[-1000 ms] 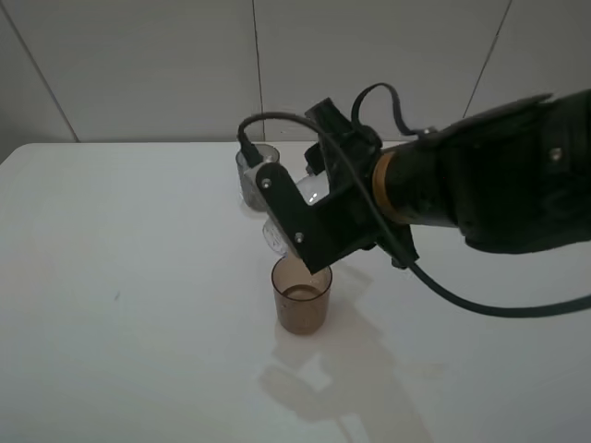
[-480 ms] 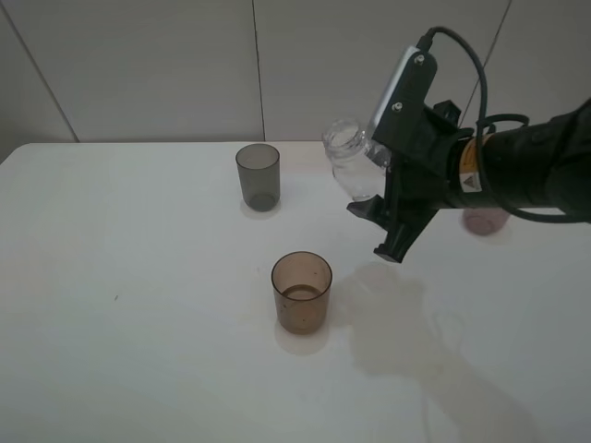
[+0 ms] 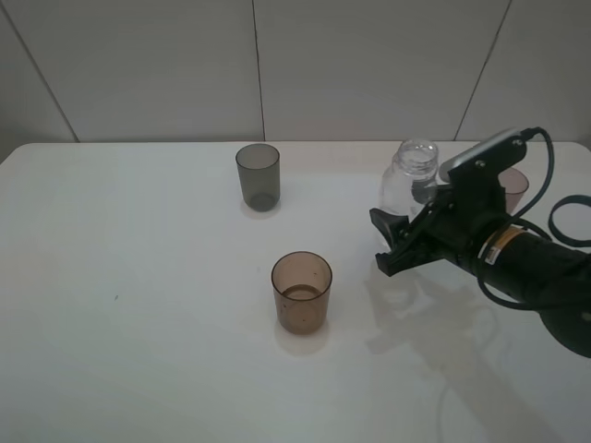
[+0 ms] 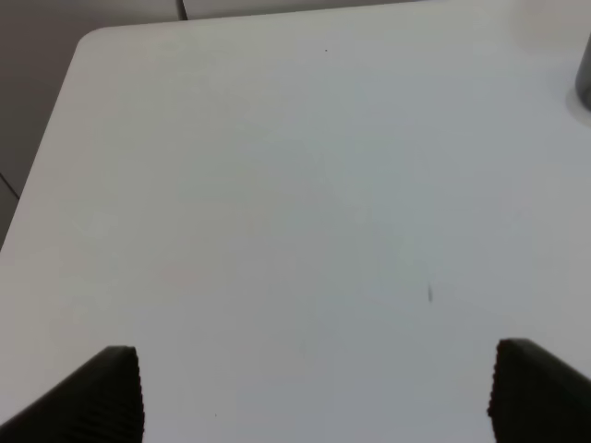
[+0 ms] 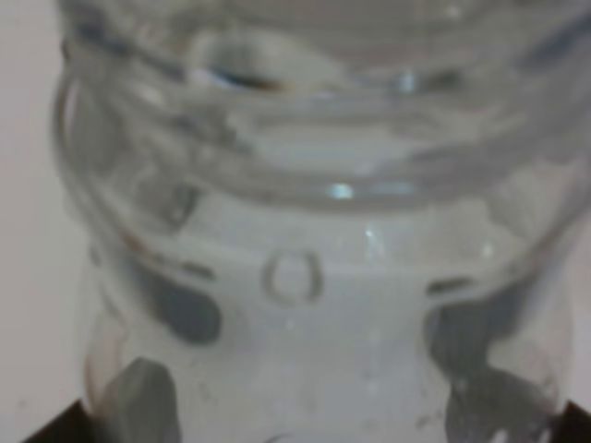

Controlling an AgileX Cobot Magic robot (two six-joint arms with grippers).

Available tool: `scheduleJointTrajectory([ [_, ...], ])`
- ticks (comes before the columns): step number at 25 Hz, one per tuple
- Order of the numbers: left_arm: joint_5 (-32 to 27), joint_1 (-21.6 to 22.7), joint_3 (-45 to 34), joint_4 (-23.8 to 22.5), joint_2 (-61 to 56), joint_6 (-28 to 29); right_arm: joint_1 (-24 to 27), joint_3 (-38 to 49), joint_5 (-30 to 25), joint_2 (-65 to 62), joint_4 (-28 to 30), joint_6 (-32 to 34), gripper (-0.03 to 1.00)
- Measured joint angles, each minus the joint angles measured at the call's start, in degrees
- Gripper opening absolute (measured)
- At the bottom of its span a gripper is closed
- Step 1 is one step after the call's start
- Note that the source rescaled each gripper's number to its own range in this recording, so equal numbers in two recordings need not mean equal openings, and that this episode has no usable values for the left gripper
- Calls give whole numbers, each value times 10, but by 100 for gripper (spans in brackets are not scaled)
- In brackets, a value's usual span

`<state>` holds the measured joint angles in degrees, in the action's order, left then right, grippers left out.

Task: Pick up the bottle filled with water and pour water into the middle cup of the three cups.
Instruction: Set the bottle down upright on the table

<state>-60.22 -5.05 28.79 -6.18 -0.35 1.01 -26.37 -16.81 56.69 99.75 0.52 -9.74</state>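
Note:
Next, my right gripper sets the clear bottle down on the white table [image 3: 407,284], between the brown-amber middle cup and the pinkish-mauve cup.
The clear capless bottle [image 3: 410,181] is upright at the right of the table, and it fills the right wrist view [image 5: 305,231]. My right gripper [image 3: 395,242] is shut on its lower body. The gripper's fingers [image 5: 138,406] show at the bottle's sides. The brown-amber middle cup [image 3: 301,292] stands left of the bottle, apart from it, with a little water in its bottom. The dark grey cup [image 3: 258,175] stands at the back. The pinkish-mauve cup [image 3: 513,184] is partly hidden behind my right arm. My left gripper [image 4: 314,378] is open and empty over bare table.
The white table [image 3: 138,305] ends at a tiled wall behind the cups. In the left wrist view the table's far edge and corner [image 4: 88,41] show, and a sliver of the dark grey cup [image 4: 584,83] sits at the frame's edge.
My right gripper has swung the bottle from tilted over the amber cup to upright, moved it right and lowered it toward the table.

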Motion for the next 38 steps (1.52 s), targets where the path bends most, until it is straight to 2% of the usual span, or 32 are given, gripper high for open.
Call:
scheduleJointTrajectory([
  [3,0,0,0,0,0,0,0,21,87,64,-38,21,0],
  [5,0,0,0,0,0,0,0,28,109,102,-45,49,0],
  [9,0,0,0,0,0,0,0,32,122,154,-49,87,0],
  [23,0,0,0,0,0,0,0,32,137,164,-49,89,0],
  [24,0,0,0,0,0,0,0,32,137,164,-49,89,3],
  [28,0,0,0,0,0,0,0,34,129,165,-49,87,51],
  [29,0,0,0,0,0,0,0,34,129,165,-49,83,59],
  [32,0,0,0,0,0,0,0,34,129,156,-49,67,68],
  [38,0,0,0,0,0,0,0,34,129,109,-50,60,69],
])
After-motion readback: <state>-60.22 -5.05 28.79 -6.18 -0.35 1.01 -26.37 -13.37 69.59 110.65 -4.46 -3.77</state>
